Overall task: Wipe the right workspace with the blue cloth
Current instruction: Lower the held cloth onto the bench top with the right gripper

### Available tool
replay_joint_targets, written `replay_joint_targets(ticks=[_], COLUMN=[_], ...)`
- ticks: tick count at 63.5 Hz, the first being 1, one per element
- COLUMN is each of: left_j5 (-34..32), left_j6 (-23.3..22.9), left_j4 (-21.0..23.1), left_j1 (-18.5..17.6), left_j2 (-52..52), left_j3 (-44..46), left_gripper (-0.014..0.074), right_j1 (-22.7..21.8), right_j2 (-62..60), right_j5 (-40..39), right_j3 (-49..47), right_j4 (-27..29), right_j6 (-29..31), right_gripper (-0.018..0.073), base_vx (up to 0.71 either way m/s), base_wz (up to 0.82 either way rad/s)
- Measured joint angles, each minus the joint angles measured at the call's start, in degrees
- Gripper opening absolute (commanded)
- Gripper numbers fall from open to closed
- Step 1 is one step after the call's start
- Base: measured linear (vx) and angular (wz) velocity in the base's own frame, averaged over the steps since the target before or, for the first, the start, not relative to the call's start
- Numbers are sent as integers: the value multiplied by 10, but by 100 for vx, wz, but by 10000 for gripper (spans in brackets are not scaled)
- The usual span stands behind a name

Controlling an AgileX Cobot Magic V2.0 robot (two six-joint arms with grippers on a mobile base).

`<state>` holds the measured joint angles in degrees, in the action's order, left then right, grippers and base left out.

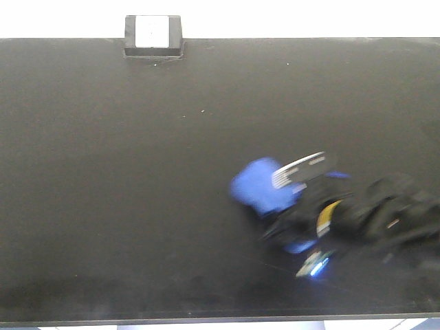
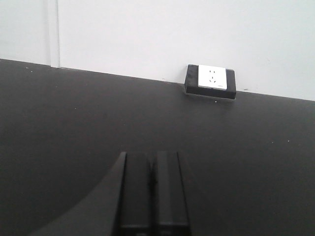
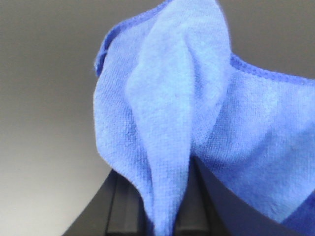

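Observation:
The blue cloth will go down on the black table [image 1: 311, 192] beneath my right gripper's wrist, midway between the front and far edges.
The blue cloth [image 1: 260, 185] is held bunched in my right gripper just above the black table [image 1: 137, 172], right of centre. My right gripper [image 1: 289, 196] comes in from the right edge and is blurred; it is shut on the cloth. In the right wrist view the cloth [image 3: 167, 123] fills most of the picture, with a fold pinched between the two dark fingers [image 3: 125, 206]. My left gripper [image 2: 151, 196] is shut and empty, well above bare table; it does not show in the front view.
A white wall socket in a black housing [image 1: 152, 34] sits at the table's far edge, left of centre, also in the left wrist view [image 2: 210, 81]. A pale wall [image 2: 172, 29] stands behind the table. The table's front edge [image 1: 206, 320] runs along the bottom.

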<state>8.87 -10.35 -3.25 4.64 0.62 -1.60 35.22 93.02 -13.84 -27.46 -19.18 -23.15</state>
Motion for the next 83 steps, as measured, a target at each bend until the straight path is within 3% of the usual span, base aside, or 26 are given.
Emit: replay_joint_targets(ticks=[7, 15, 25, 39, 49, 60, 72, 83], left_j5=[0, 0, 0, 0, 0, 0, 0, 0], left_j6=[0, 0, 0, 0, 0, 0, 0, 0], left_j4=[0, 0, 0, 0, 0, 0, 0, 0], left_j1=[0, 0, 0, 0, 0, 0, 0, 0], left_j2=[0, 0, 0, 0, 0, 0, 0, 0], left_j3=[0, 0, 0, 0, 0, 0, 0, 0], left_gripper=[-6, -6, -6, -6, -6, -6, -6, -6], right_j1=[37, -2, -150, -391, -467, -429, -282, -195], right_j2=[1, 1, 1, 1, 0, -1, 0, -4], right_j5=[4, 23, 30, 43, 50, 46, 41, 41], right_j3=[0, -3, -4, -4, -5, -5, -5, -5], right_j4=[22, 54, 69, 74, 76, 78, 75, 72], right_j6=[0, 23, 76, 85, 77, 76, 77, 78], right_gripper=[1, 2, 2, 2, 2, 2, 2, 18], base_vx=[0, 0, 0, 0, 0, 0, 0, 0], base_wz=[0, 0, 0, 0, 0, 0, 0, 0])
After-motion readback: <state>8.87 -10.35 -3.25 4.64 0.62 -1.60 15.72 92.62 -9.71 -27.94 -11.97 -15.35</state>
